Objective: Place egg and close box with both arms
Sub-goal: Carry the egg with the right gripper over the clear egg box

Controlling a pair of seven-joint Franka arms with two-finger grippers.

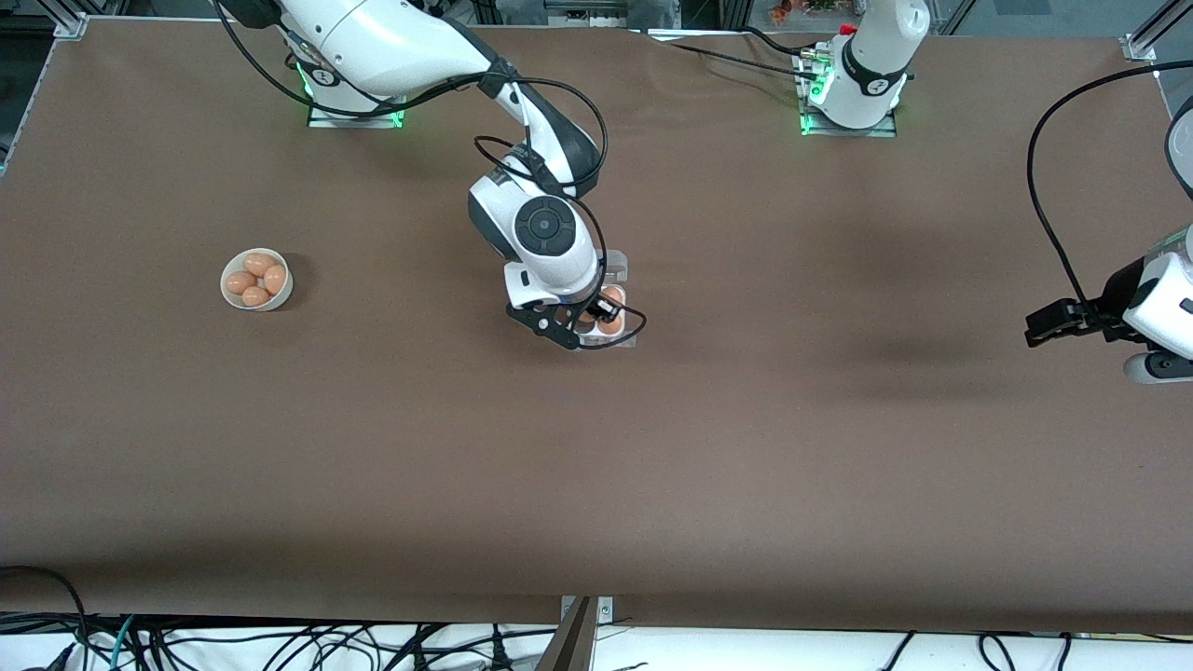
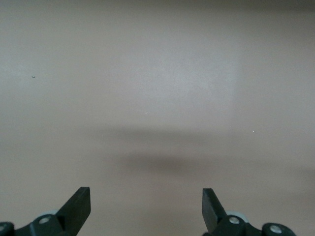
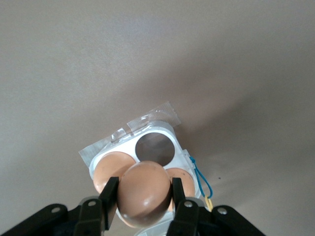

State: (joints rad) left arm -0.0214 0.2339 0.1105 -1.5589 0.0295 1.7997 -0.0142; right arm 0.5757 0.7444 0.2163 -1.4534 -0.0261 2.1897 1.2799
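The orange-brown egg will go down in the egg carton's empty cell [image 1: 589, 318] [image 3: 155, 148], away from the clear lid, and I will put it there with my right gripper.
My right gripper [image 1: 596, 315] is over the box [image 1: 617, 337], a small white egg carton in the middle of the table. In the right wrist view this gripper [image 3: 144, 184] is shut on an orange-brown egg [image 3: 145, 194] and holds it just above the carton [image 3: 106, 150]. Two eggs sit in the tray, one [image 3: 109, 169] on each side of the held egg, and one cell [image 3: 155, 147] shows empty. The clear lid [image 1: 616, 267] lies open toward the robots' bases. My left gripper [image 1: 1051, 323] is open and empty over bare table at the left arm's end; it also shows in the left wrist view [image 2: 146, 199].
A round white bowl [image 1: 233, 296] with several eggs stands toward the right arm's end of the table. A blue cord with a yellow tag [image 3: 202, 181] hangs at the carton's side. Cables run along the table's near edge.
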